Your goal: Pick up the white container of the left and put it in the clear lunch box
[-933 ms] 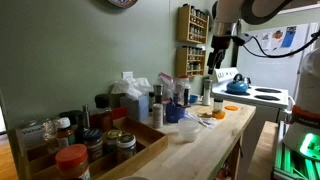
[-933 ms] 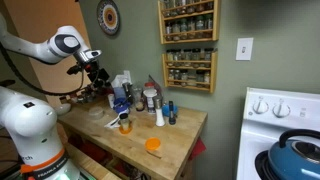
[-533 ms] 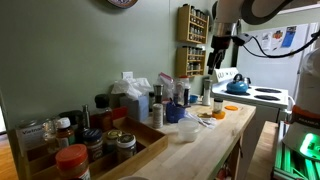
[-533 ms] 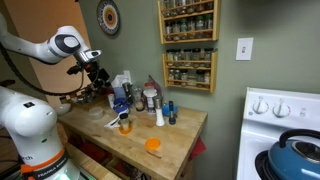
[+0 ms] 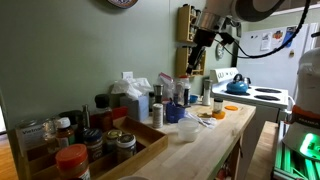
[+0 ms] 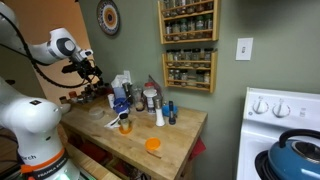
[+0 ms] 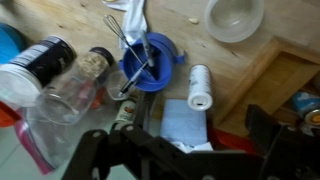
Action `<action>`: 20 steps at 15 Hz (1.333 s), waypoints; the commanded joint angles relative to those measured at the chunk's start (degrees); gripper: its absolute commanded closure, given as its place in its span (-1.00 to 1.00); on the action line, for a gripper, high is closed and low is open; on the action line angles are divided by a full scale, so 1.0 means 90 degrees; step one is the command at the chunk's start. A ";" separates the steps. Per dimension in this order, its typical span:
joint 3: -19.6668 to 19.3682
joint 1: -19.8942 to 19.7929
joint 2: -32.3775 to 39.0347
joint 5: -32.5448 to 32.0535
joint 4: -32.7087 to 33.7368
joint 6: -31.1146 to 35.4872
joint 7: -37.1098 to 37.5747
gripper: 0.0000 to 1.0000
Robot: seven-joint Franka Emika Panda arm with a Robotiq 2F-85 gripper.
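Note:
Next, I close my gripper on the white container's upper part [image 7: 201, 97], picking the one that stands between the blue mug and the wooden tray.
The white container [image 7: 200, 87] is a small white bottle with a darker top. It stands upright on the wooden counter between a blue mug [image 7: 150, 62] and a wooden tray [image 7: 290, 80]. It also shows in an exterior view [image 5: 157, 113]. A pale blue box, apparently a tissue box [image 7: 185, 125], lies right beside it, partly hidden by my fingers. My gripper [image 7: 180, 150] is open and empty, high above the container in both exterior views [image 5: 193, 62] [image 6: 88, 70].
The blue mug holds a whisk. A white bowl [image 7: 232, 17], a dark-lidded jar [image 7: 40, 65] and a clear jar [image 7: 75, 92] crowd the counter. A second white bottle [image 5: 207, 92] stands nearer the stove [image 5: 262, 95]. Red-lidded jars [image 5: 72, 158] sit in the tray. A spice rack [image 6: 188, 45] hangs on the wall.
My arm has shifted a short way sideways, still high over the cluster of bottles and bowls. The gripper is still open. Nothing on the counter has moved.

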 commanded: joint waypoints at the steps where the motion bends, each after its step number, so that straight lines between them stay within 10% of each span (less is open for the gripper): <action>1: 0.0215 -0.0178 0.1618 0.0261 0.1161 0.0157 -0.0370 -1.00; 20: -0.0403 0.0486 0.4043 -0.0432 0.2211 0.0821 -0.0131 -1.00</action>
